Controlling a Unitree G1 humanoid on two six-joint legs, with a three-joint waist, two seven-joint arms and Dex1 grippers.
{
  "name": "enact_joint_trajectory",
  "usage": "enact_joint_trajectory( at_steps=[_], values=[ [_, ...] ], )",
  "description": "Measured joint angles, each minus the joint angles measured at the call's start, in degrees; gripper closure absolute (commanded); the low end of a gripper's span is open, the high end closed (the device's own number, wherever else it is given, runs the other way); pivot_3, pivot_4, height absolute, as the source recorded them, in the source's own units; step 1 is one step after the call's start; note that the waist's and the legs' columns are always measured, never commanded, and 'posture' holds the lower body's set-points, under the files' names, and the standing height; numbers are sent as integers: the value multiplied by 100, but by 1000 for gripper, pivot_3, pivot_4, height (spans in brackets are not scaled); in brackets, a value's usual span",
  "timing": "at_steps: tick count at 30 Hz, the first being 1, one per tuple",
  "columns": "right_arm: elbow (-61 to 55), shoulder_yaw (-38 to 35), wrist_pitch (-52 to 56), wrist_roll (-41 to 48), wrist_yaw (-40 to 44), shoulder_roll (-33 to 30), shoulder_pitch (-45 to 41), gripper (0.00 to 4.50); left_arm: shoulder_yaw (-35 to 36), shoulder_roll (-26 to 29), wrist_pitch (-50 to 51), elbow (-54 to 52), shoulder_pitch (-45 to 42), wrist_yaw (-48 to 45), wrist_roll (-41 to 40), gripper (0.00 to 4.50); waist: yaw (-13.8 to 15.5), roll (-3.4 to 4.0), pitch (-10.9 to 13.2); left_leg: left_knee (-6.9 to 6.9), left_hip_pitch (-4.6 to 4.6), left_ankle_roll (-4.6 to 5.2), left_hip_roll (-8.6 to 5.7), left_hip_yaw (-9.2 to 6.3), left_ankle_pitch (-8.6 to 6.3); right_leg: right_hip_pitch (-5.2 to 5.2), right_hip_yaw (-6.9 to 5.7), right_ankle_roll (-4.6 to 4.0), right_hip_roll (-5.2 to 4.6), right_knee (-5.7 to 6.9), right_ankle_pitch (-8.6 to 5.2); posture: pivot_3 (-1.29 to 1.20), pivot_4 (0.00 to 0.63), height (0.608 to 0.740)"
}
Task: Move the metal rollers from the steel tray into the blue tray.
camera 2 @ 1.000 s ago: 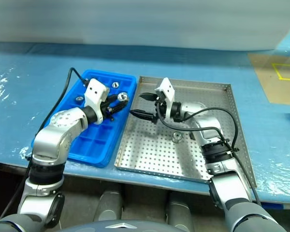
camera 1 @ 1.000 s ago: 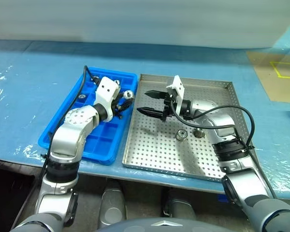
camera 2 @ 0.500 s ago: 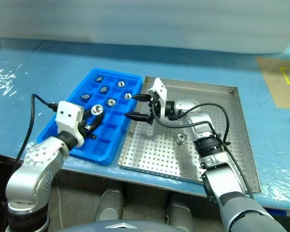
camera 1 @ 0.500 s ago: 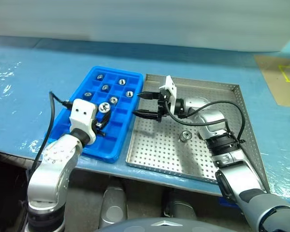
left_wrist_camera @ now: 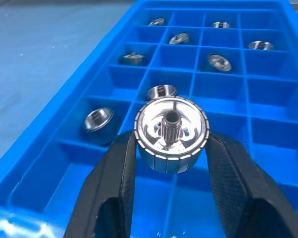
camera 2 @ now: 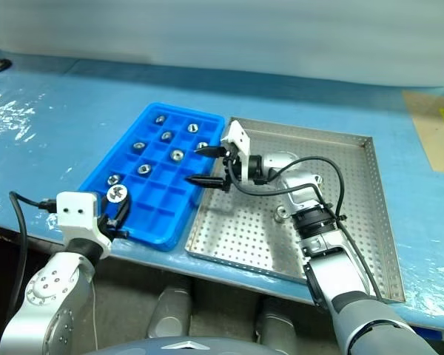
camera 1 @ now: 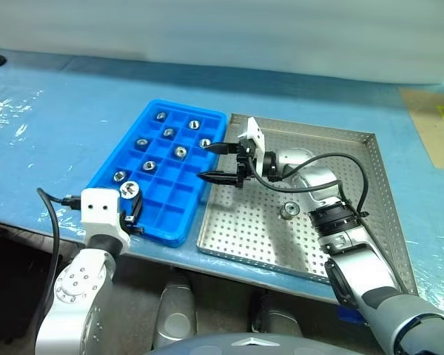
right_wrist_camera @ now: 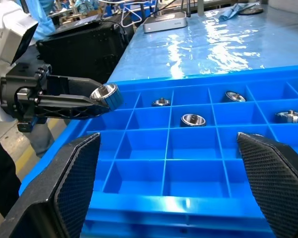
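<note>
The robot's left gripper should release the shiny roller in the blue tray's near-row compartment diagonal [camera 1: 124, 203] [left_wrist_camera: 141, 206] to its nearest roller. The shiny roller is now above the blue tray's corner.
The blue tray [camera 1: 175, 206] lies left of the steel tray [camera 1: 255, 231], and several metal rollers, such as one roller [camera 1: 180, 152], sit in its compartments. My left gripper [camera 1: 129, 201] is shut on a shiny roller [left_wrist_camera: 171, 134] and holds it above the blue tray's near-left corner. My right gripper [camera 1: 219, 161] is open and empty. It points left, level, over the seam between the two trays. One roller [camera 1: 288, 212] lies on the steel tray's perforated floor, beside my right forearm.
Both trays rest on a table covered in blue film [camera 1: 52, 126], with its front edge close to the trays' near rims. A tan panel [camera 1: 433, 118] with yellow marking lies at the far right. A black cable [camera 1: 348, 166] loops over the steel tray.
My left gripper has drawn back with its roller, from over the blue tray's far part to its near-left corner. The right gripper has stayed open and nearly still. The camera has swung left.
</note>
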Motion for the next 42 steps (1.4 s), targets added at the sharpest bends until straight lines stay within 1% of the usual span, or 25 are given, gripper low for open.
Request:
enact_joint_trajectory(
  at_steps=[3,6,9,13,17,24,27,32,35,39,41,42],
  values=[
    [0,0,0,-10,0,-1,0,0,26,-158,-137,6,143,118,5,2779,37,0,0,1,1,0,0,0,0,0,1,0,0,1,0,472,150,740],
    [0,0,2,-23,-1,-3,0,0,144,-168,-212,67,135,178,-16,2779,80,0,0,0,4,0,2,0,0,0,2,0,2,3,0,466,150,740],
    [0,-1,4,-34,-5,-2,0,0,277,-151,-207,169,42,226,-20,2779,110,0,0,4,3,0,1,0,0,2,2,1,2,2,0,461,150,740],
    [0,-2,10,-58,-16,-1,1,0,283,-121,-97,239,-44,234,-21,2779,115,0,0,7,3,1,1,0,0,2,2,1,2,3,0,453,150,740],
    [-6,-3,17,-65,-34,0,2,0,283,13,149,413,-340,216,-52,2779,112,0,0,14,3,0,3,-1,0,2,2,1,3,10,1,444,150,740],
    [-21,-7,22,-66,-129,-2,7,0,301,249,985,509,-747,131,-264,2779,98,0,0,25,3,2,2,-1,-1,2,1,1,4,17,1,432,150,740],
    [-27,-7,22,-66,-149,-2,10,0,331,265,1366,464,-922,152,-306,2779,92,1,0,30,3,2,2,-1,-1,3,1,1,3,21,1,432,150,740],
    [-34,-10,23,-66,-171,-10,35,0,477,60,2027,209,-1106,272,-412,2779,75,2,-1,32,4,2,1,0,-1,3,0,0,3,23,1,432,150,740],
    [-40,-9,22,-66,-175,-7,35,0,693,-165,2646,31,-1330,366,-454,2779,55,2,-2,36,4,2,0,0,-1,3,-1,0,3,25,1,432,150,740],
    [-47,-10,22,-66,-175,-10,36,0,876,-176,2956,-75,-1388,337,-514,2779,-33,3,-3,37,5,3,-3,0,-1,3,-4,1,3,23,1,432,150,740],
    [-47,-10,22,-67,-175,-10,37,0,915,-192,3006,-88,-1402,325,-525,2037,-57,3,-3,37,5,6,-3,0,-3,3,-6,1,3,23,1,432,150,740],
    [-47,-10,22,-67,-175,-9,37,0,915,-192,3015,-98,-1402,312,-529,1773,-59,3,-3,37,5,8,-3,0,-5,3,-6,1,3,23,1,429,150,740]
  ],
)
